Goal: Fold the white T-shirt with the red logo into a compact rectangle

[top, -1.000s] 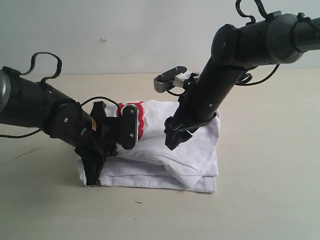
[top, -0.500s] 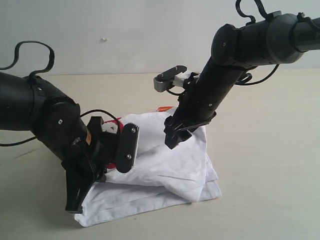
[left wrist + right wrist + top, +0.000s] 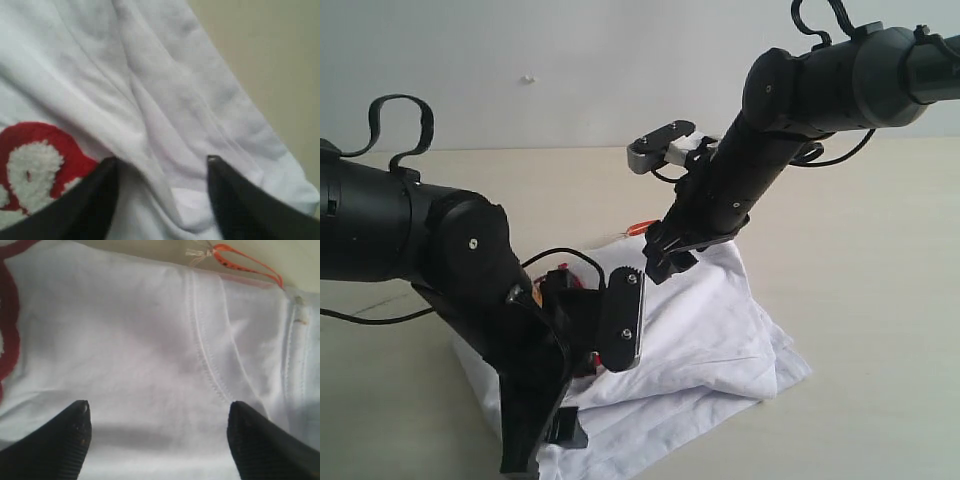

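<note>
The white T-shirt's front edge is slanted, so the robot's left gripper should grab the fold (image 3: pixel 125 142) next to the red logo and pull the shirt around square.
The white T-shirt (image 3: pixel 710 320) lies bunched and folded on the table, slanting toward the front left. My left gripper (image 3: pixel 532 445) is low at the shirt's front left corner. In its wrist view the left gripper (image 3: pixel 160 162) is opening over a thick fold of the white T-shirt (image 3: pixel 165 75), beside the red logo (image 3: pixel 30 160) with its fuzzy white letters. My right gripper (image 3: pixel 660 262) stands open over the back of the shirt. The right wrist view shows this gripper (image 3: pixel 157 410) above the white T-shirt (image 3: pixel 125 330) near the neck seam, with an orange collar tag (image 3: pixel 245 262).
The shirt lies on a bare beige table (image 3: pixel 860 250) with a pale wall behind it. The left arm's bulky black body (image 3: pixel 440 250) covers the front left of the shirt. A sliver of the orange tag (image 3: pixel 640 226) shows at the shirt's back edge.
My left arm has swung toward the front, dragging the shirt's left side with it. The shirt slid and skewed forward. The right gripper rose slightly and stayed open.
</note>
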